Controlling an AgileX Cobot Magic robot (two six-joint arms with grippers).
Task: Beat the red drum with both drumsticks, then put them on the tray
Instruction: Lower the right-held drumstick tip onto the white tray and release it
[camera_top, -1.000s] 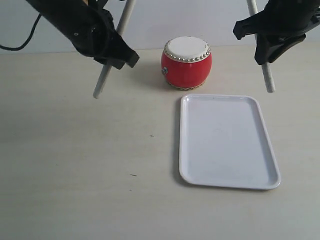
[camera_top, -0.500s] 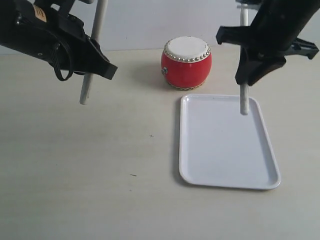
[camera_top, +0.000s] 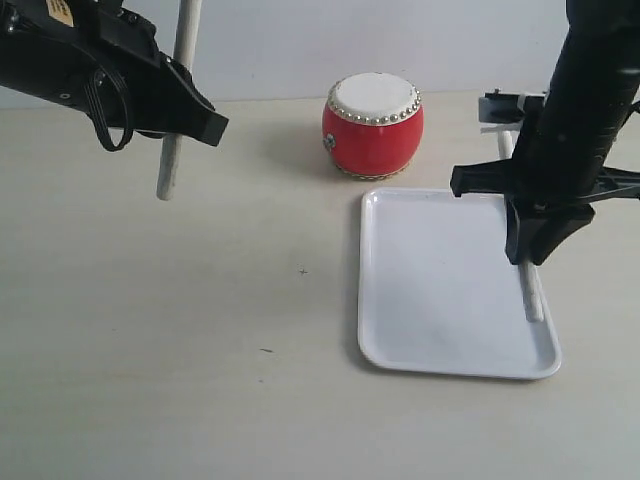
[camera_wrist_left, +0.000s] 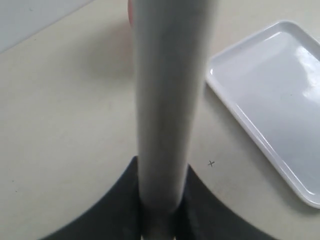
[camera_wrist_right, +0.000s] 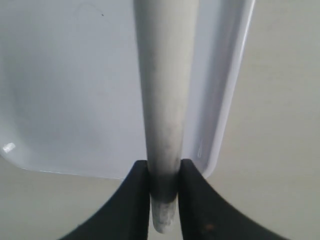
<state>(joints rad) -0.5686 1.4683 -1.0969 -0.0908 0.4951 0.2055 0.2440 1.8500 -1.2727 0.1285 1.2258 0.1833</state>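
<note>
My right gripper releases its drumstick next, lengthwise on the white tray's bottom (camera_top: 491, 281), just inside the long rim beneath it.
The red drum (camera_top: 373, 124) stands at the back middle of the table, just behind the white tray (camera_top: 440, 290). My left gripper (camera_top: 180, 110) is shut on a pale drumstick (camera_top: 172, 150), held upright over the table far left of the drum; up close the drumstick (camera_wrist_left: 167, 100) sits between the black fingers (camera_wrist_left: 205, 205). My right gripper (camera_top: 528, 245) is shut on the other drumstick (camera_top: 533, 295), low over the tray's right side, its lower end still above the tray floor. The wrist view shows that drumstick (camera_wrist_right: 165, 100) running along the tray (camera_wrist_right: 70, 90) near its rim.
The pale tabletop (camera_top: 180, 340) stretches wide in front and to the left of the tray. A white wall (camera_top: 300, 40) closes the back. The tray edge (camera_wrist_left: 260, 135) also shows in the left wrist view.
My right gripper has come down and forward with its drumstick, from above the tray's back edge to low over its right side. The left gripper has moved a little up and to the left.
</note>
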